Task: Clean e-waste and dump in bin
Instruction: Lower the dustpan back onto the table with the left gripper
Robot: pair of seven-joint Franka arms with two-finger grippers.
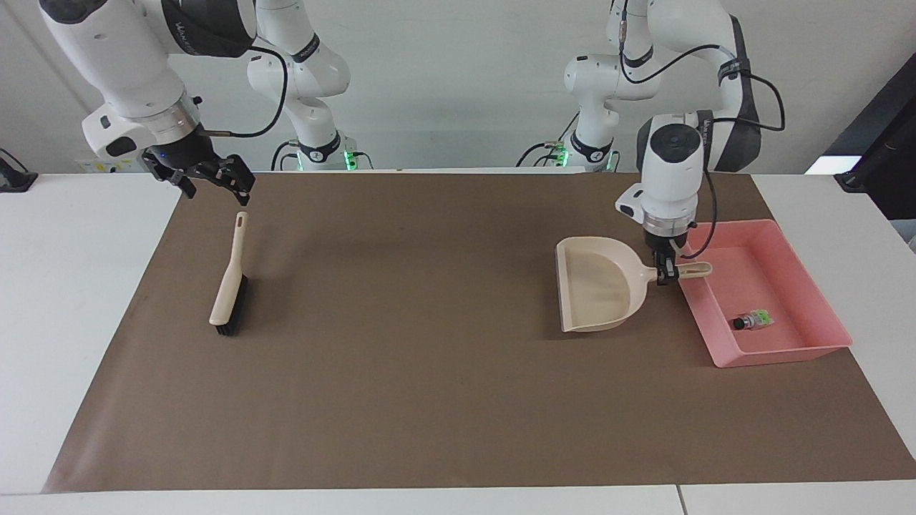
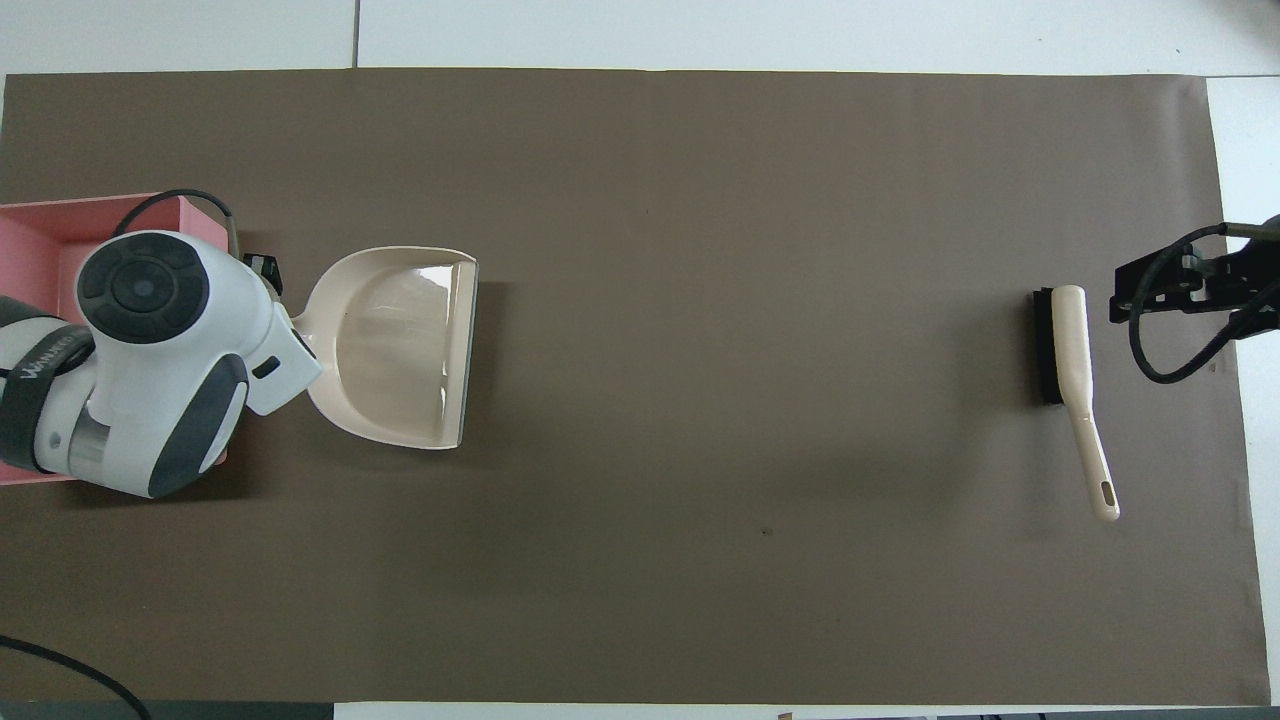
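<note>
The robot's left gripper will release the beige dustpan on the brown mat just clear of the pink bin [image 2: 446, 367].
The e-waste [image 1: 751, 321], a small white piece with green patches and a dark cylinder, lies in the pink bin [image 1: 787, 355] at the left arm's end of the table. My left gripper [image 1: 665, 275] is shut on the handle of the beige dustpan [image 1: 597, 286], which sits level and low at the mat right beside the bin, its pan showing nothing inside. In the overhead view the left arm covers most of the bin [image 2: 30, 240], and the e-waste is hidden there. My right gripper [image 1: 215, 189] hangs open high up beside the bristle end of the brush [image 1: 230, 282], holding nothing.
A brown mat [image 1: 429, 372] covers the table. The brush [image 2: 1068, 360] lies flat on it at the right arm's end, on its side, bristles showing from above. The dustpan [image 2: 400, 345] opens toward the middle of the mat.
</note>
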